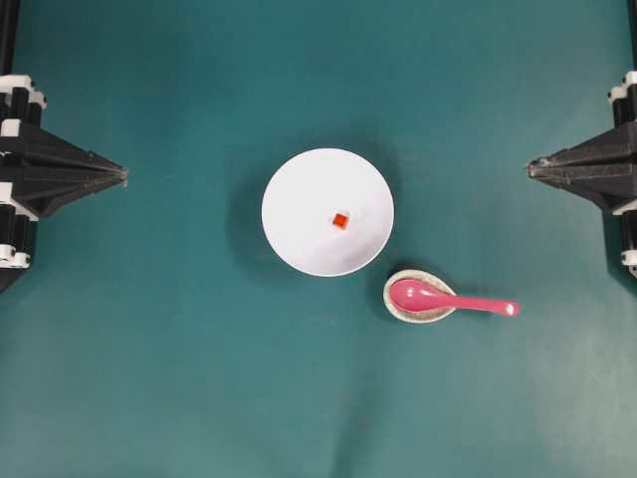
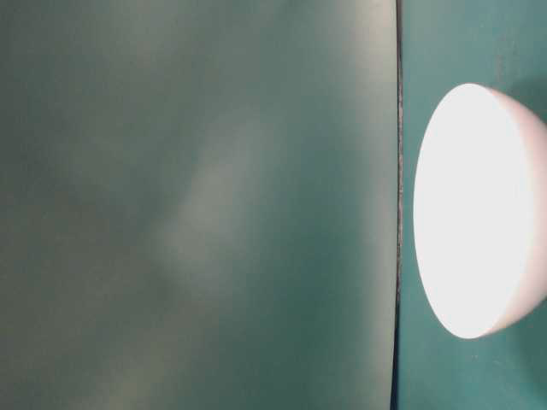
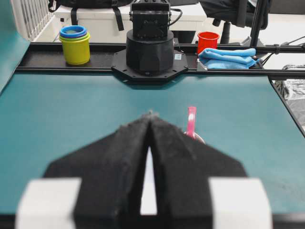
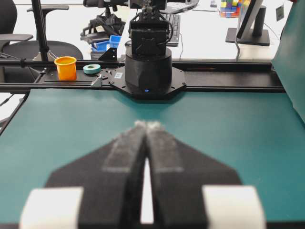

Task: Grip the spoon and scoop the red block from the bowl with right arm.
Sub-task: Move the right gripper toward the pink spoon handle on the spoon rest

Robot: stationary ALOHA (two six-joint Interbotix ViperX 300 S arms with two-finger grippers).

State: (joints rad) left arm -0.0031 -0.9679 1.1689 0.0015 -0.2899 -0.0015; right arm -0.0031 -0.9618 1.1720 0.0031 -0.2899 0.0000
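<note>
Next, my right gripper grips the middle of the handle (image 1: pixel 486 305) of the pink spoon just outside the speckled dish, leaving its scoop free.
The white bowl (image 1: pixel 327 212) stands in the middle of the table, with the tiny red block (image 1: pixel 340 221) inside it. The pink spoon (image 1: pixel 448 298) lies to its lower right, scoop resting in a small speckled oval dish (image 1: pixel 419 296), handle pointing right. The spoon's handle (image 3: pixel 191 121) also shows in the left wrist view, behind the fingers. My right gripper (image 1: pixel 529 168) is shut and empty at the right edge, far from the spoon. My left gripper (image 1: pixel 124 175) is shut and empty at the left edge. The bowl's side (image 2: pixel 479 213) shows in the table-level view.
The other arm's black base (image 3: pixel 149 45) stands at the table's far edge in the left wrist view, and likewise the opposite base (image 4: pixel 147 62) in the right wrist view. Cups and a blue cloth (image 3: pixel 228 58) lie beyond the table.
</note>
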